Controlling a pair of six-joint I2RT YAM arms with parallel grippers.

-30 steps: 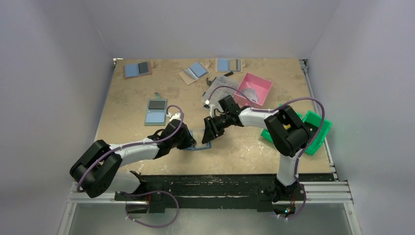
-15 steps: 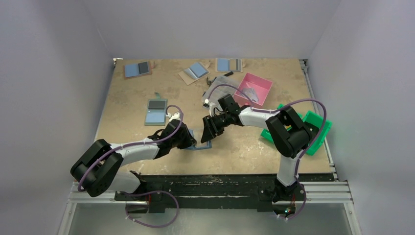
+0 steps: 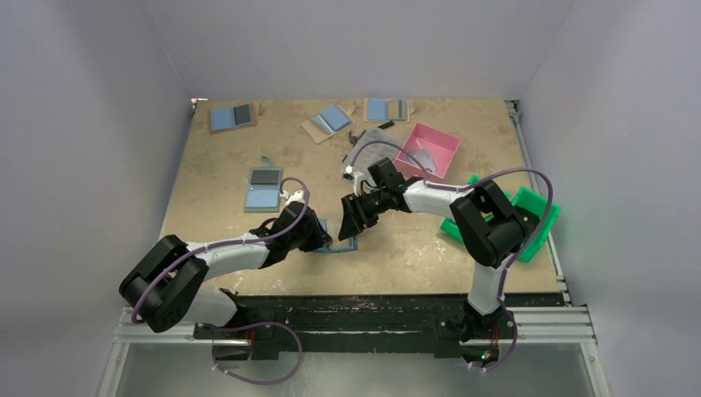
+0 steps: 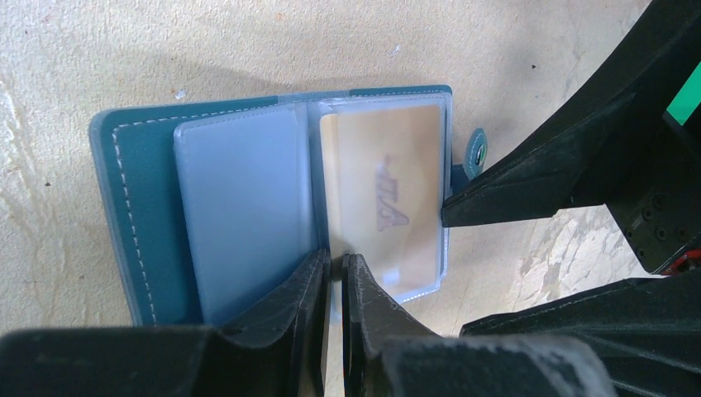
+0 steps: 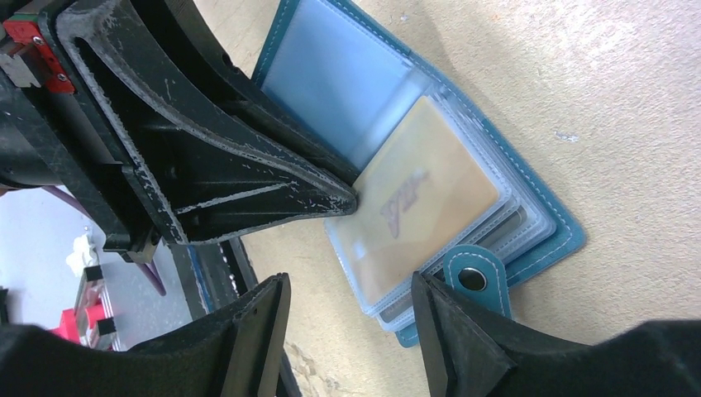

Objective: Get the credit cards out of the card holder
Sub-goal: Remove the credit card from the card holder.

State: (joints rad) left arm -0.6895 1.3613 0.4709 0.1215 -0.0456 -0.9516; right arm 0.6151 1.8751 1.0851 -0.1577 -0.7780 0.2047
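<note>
The tan-card top sleeve lies close over those beneath, so next my right gripper pinches the top sleeve's outer edge (image 5: 395,293) and lifts it.
The card holder (image 4: 149,207) (image 5: 347,74) (image 3: 349,243) lies open on the table, teal-edged, with a stack of clear sleeves inside. A tan credit card (image 4: 384,198) (image 5: 426,194) with a printed logo sits in the top right sleeve, and grey edges of more cards (image 5: 504,223) show in the sleeves beneath. My left gripper (image 4: 336,260) (image 3: 318,240) is shut, its tips at the fold between the sleeves; whether a sleeve is pinched is unclear. My right gripper (image 5: 349,285) (image 3: 351,222) is open and holds nothing. One finger is by the snap tab (image 5: 471,277), the other over bare table.
Other blue holders lie at the left (image 3: 264,188) and along the back (image 3: 231,116) (image 3: 331,121) (image 3: 387,109). A pink bin (image 3: 430,149) and a clear container (image 3: 376,141) stand behind the right arm. Green trays (image 3: 529,219) are at the right.
My right gripper's jaws have spread wider at the holder's open edge. The left gripper and the holder have stayed put.
</note>
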